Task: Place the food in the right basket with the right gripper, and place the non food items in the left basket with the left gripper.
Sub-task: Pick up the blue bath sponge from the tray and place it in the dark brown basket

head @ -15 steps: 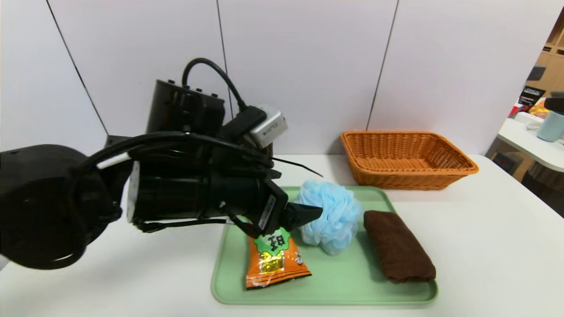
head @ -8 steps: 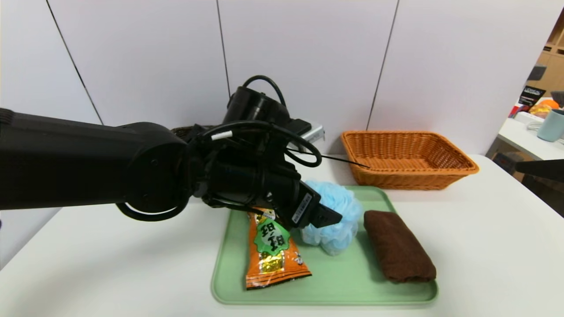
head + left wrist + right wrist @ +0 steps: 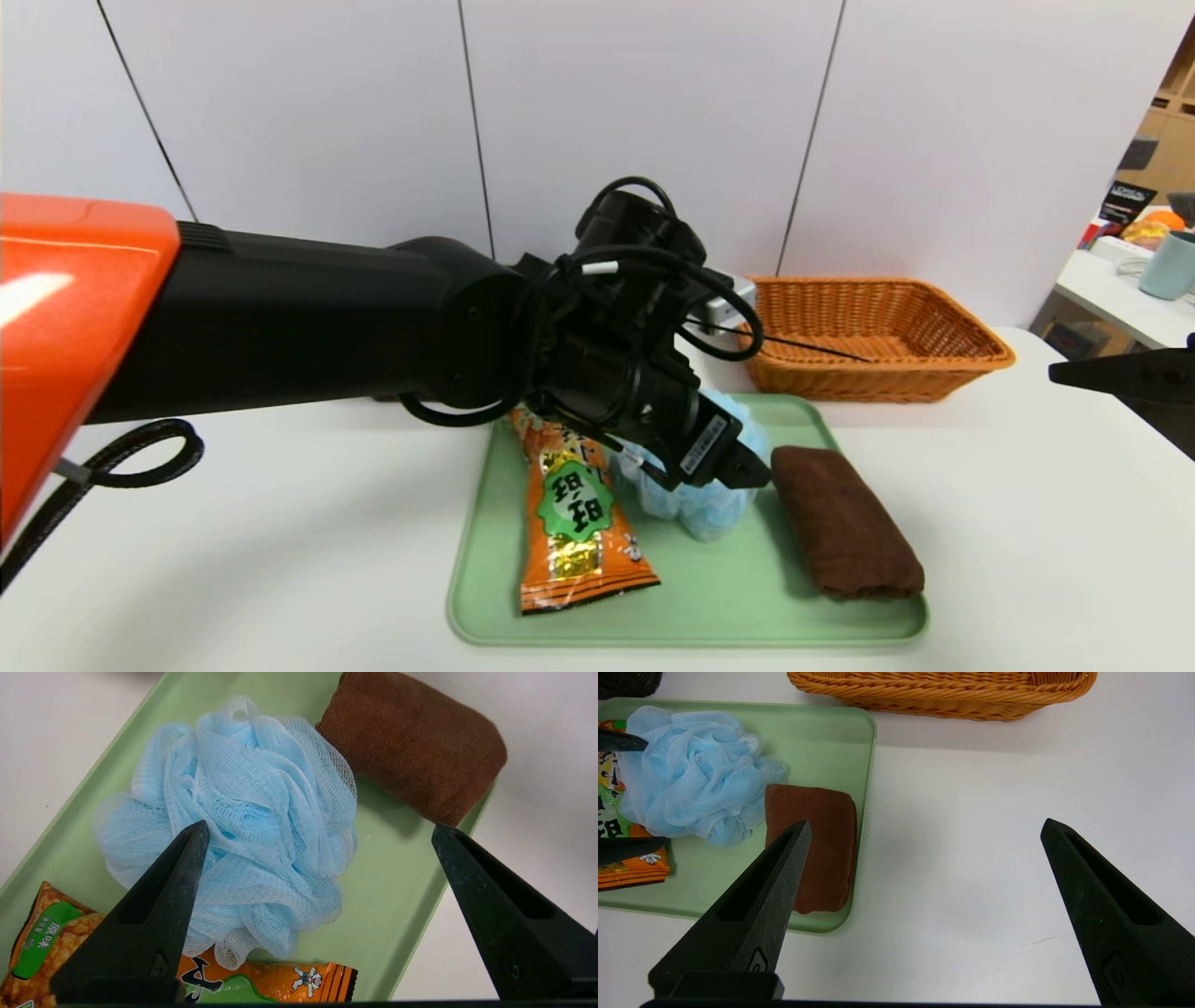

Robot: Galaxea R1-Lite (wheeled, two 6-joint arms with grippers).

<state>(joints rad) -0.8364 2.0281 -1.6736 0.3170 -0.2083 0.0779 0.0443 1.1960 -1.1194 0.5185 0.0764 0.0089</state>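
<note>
Next, I close my left gripper around the middle of the pale blue bath sponge (image 3: 696,493) (image 3: 244,831), between the orange snack packet and the brown towel.
A green tray (image 3: 728,597) holds an orange snack packet (image 3: 579,523), a pale blue mesh bath sponge (image 3: 695,513) and a folded brown towel (image 3: 845,523). My left gripper (image 3: 724,457) hangs open just above the sponge (image 3: 243,812). One finger lies over the sponge, while the other points at the tray's edge beside the towel (image 3: 411,742). Nothing is between the fingers (image 3: 163,896). The orange wicker right basket (image 3: 868,336) stands empty behind the tray. My right gripper (image 3: 927,822) is open over bare table right of the tray. The left arm hides the left basket in the head view.
A dark woven corner (image 3: 626,681) shows beyond the tray's far left end in the right wrist view. White wall panels stand close behind the table. A side table with a cup (image 3: 1167,266) is off to the right.
My left arm has reached right and forward across the tray, carrying its open gripper from the packet's top to over the sponge. The right gripper has come into the head view at the right edge.
</note>
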